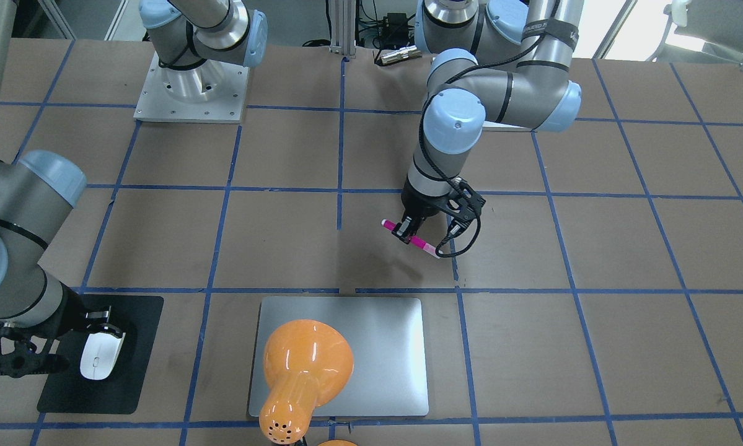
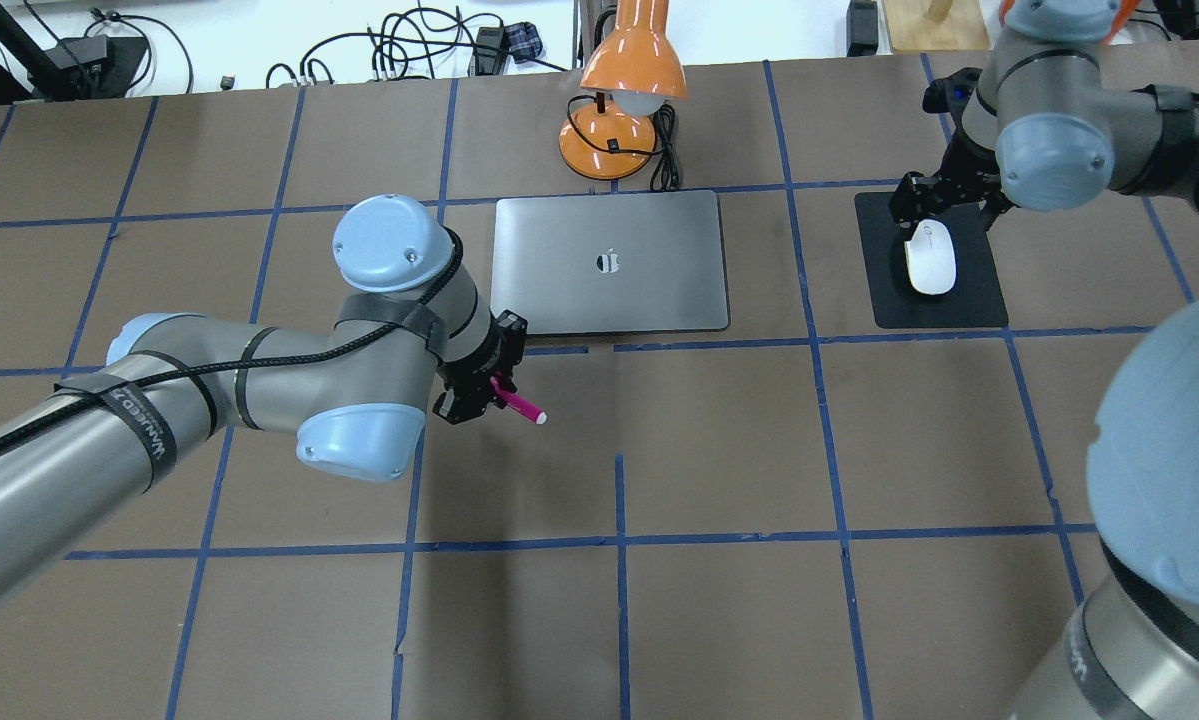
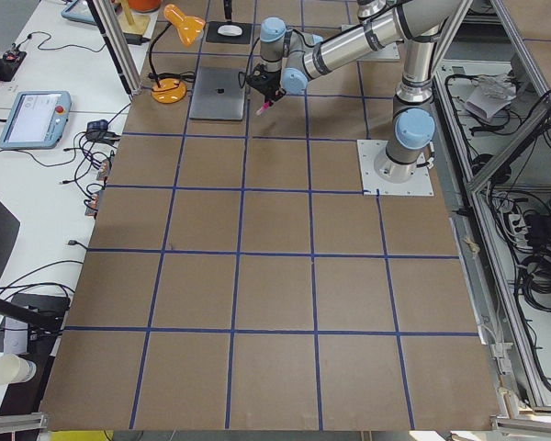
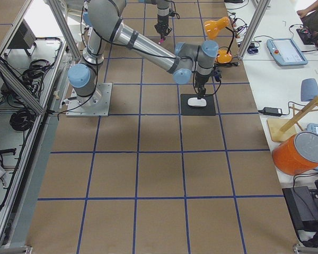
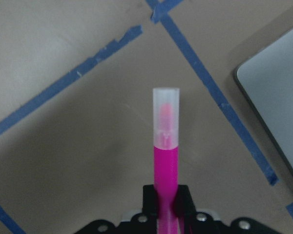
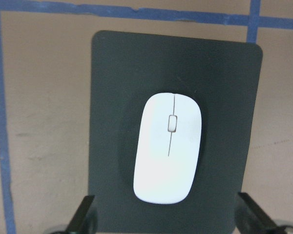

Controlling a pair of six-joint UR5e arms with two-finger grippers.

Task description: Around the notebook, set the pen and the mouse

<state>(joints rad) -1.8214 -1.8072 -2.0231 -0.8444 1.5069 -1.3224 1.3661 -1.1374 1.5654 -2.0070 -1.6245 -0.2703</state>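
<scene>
The robot's left gripper should set the magenta pen, now held level above the table, down on the brown tabletop (image 1: 339, 257) beside the silver notebook's near edge.
The magenta pen (image 2: 521, 405) is held level above the table, with my left gripper (image 1: 406, 235) shut on its middle. Its pale cap (image 5: 166, 117) points away from the wrist. It hangs just off the near left corner of the silver notebook (image 2: 659, 270), which lies flat at the far middle of the table. The white mouse (image 6: 168, 146) rests on a black pad (image 2: 974, 290) right of the notebook. My right gripper (image 2: 944, 205) hovers over the mouse's far end, open, its fingers (image 6: 83, 217) spread wider than the mouse and not touching it.
An orange desk lamp (image 2: 624, 110) stands behind the notebook, and its shade (image 1: 303, 365) overhangs part of the lid. Cables lie along the far table edge. Blue tape lines (image 2: 619, 500) grid the brown tabletop.
</scene>
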